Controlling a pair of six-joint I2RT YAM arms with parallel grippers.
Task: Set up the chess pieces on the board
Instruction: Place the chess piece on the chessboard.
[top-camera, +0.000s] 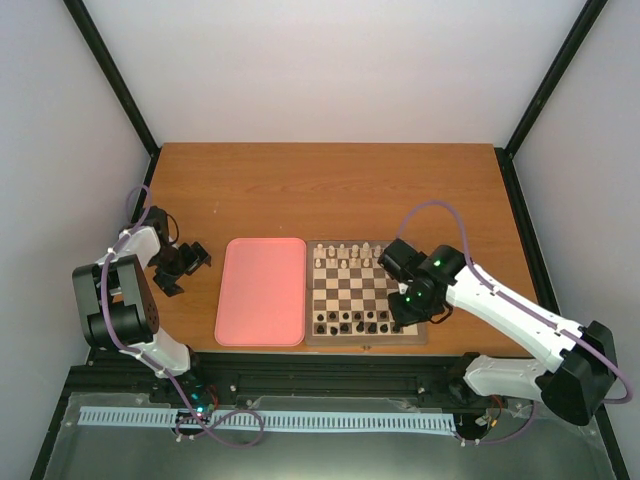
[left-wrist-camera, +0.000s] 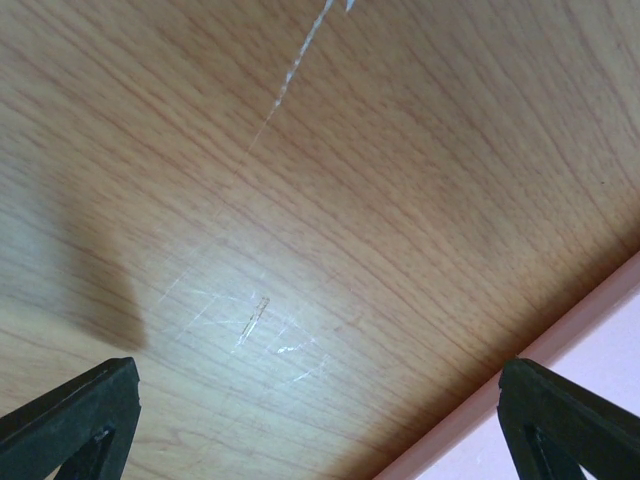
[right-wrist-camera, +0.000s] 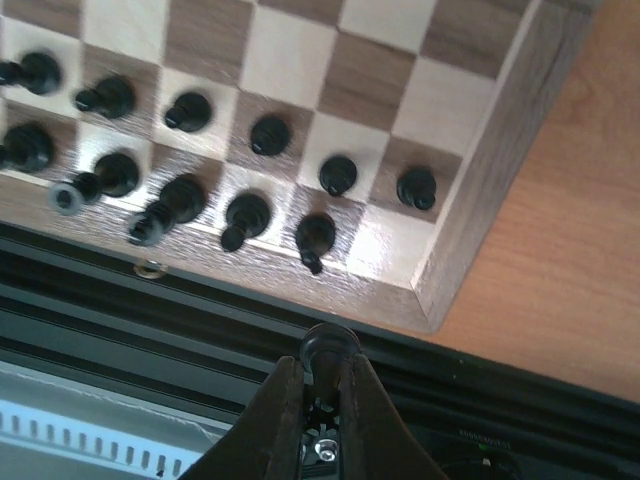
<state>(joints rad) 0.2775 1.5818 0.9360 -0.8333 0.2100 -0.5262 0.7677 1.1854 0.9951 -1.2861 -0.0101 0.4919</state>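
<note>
The robot's right gripper should set the dark chess piece, now held above the board's near edge, down on the bare corner square of the board's near row (top-camera: 409, 329) (right-wrist-camera: 391, 244).
The board (top-camera: 366, 341) lies at the table's near middle, with cream chess pieces (top-camera: 345, 256) in its far rows and dark ones (top-camera: 349, 320) in its near rows. In the right wrist view the dark pieces (right-wrist-camera: 248, 212) stand in two rows by the board's (right-wrist-camera: 500, 170) near right corner, whose corner square is bare. My right gripper (right-wrist-camera: 322, 372) is shut on a dark chess piece (right-wrist-camera: 329, 347), held above the board's near edge at that corner (top-camera: 408, 324). Off to the left, my left gripper (top-camera: 186, 262) hangs open over bare table (left-wrist-camera: 318, 380), holding nothing.
A plain pink tray (top-camera: 260, 290) lies just left of the board, and its edge (left-wrist-camera: 600, 340) shows beside the left gripper. A black rail (right-wrist-camera: 150, 320) runs along the table's near edge under the right gripper. Bare wood (top-camera: 330, 190) stretches behind the board.
</note>
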